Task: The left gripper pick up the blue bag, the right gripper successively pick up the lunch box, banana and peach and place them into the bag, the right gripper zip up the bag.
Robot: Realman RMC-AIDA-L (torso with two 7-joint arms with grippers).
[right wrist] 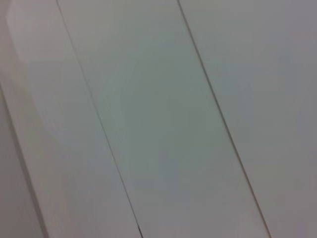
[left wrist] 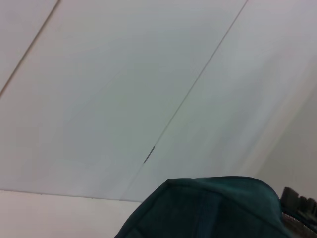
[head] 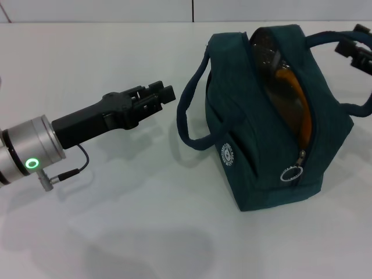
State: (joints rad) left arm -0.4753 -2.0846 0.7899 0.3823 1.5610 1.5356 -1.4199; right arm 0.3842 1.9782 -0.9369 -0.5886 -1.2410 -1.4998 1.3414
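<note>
Next, I move my right gripper to the ring pull (head: 299, 170) of the blue bag's zipper and close it there, because the bag is still open.
The blue bag (head: 261, 139) stands upright on the white table, its zipper open and the ring pull (head: 290, 174) hanging low on the near end. Inside the opening lies the banana (head: 293, 99), with the bag's shiny foil lining above it. The peach is out of view. My left gripper (head: 160, 93) hovers left of the bag, pointing at its near loop handle (head: 189, 110), open and holding nothing. My right gripper (head: 357, 46) shows only at the far right edge, beside the far handle. The bag's top (left wrist: 208, 208) fills the left wrist view's lower part.
The white table (head: 116, 221) stretches in front of and to the left of the bag. A pale panelled wall runs behind the table. The right wrist view holds only pale panels with thin seams.
</note>
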